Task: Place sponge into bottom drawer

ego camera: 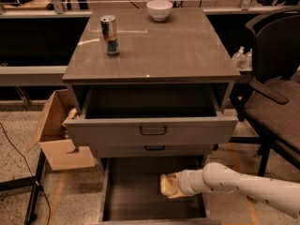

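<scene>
Next, I release the pale yellow sponge on the bottom drawer's dark bottom, slightly chairward of its middle (165,188).
The pale yellow sponge (168,185) is held at the tip of my gripper (172,185), low over the right side of the open bottom drawer (131,191). That drawer is a long shallow tray with a dark floor, pulled out under the cabinet. My white arm (234,184) reaches in from the lower right. The sponge covers the tip of the gripper.
The top drawer (150,125) is pulled open above, with the thin middle drawer (154,149) beneath it. A can (109,35) and a white bowl (159,9) stand on the cabinet top. A cardboard box (58,130) lies at the left. A dark chair (274,88) stands at the right.
</scene>
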Robot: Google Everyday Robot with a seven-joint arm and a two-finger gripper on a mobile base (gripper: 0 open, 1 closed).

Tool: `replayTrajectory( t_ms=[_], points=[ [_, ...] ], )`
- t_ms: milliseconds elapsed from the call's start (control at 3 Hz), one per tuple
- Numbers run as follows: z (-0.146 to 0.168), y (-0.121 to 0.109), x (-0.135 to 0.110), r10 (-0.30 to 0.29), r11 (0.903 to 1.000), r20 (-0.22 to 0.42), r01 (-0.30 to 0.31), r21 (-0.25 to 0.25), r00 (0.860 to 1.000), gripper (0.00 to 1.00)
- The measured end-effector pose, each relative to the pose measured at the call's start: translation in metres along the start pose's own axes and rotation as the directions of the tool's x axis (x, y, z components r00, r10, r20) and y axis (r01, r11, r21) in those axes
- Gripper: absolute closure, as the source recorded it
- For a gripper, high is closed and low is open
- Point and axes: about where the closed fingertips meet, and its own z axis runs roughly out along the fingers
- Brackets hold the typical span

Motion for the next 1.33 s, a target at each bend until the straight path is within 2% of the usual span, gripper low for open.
replayTrajectory(
  t_ms=[667, 1333],
  points=[
    [0.058, 0.008, 0.032, 0.012, 0.9996, -0.04, -0.013, -0.023, 0.999, 1.0],
    [0.104, 0.011, 0.056, -0.002, 0.9968, -0.091, -0.005, -0.08, 0.996, 1.0]
  ],
)
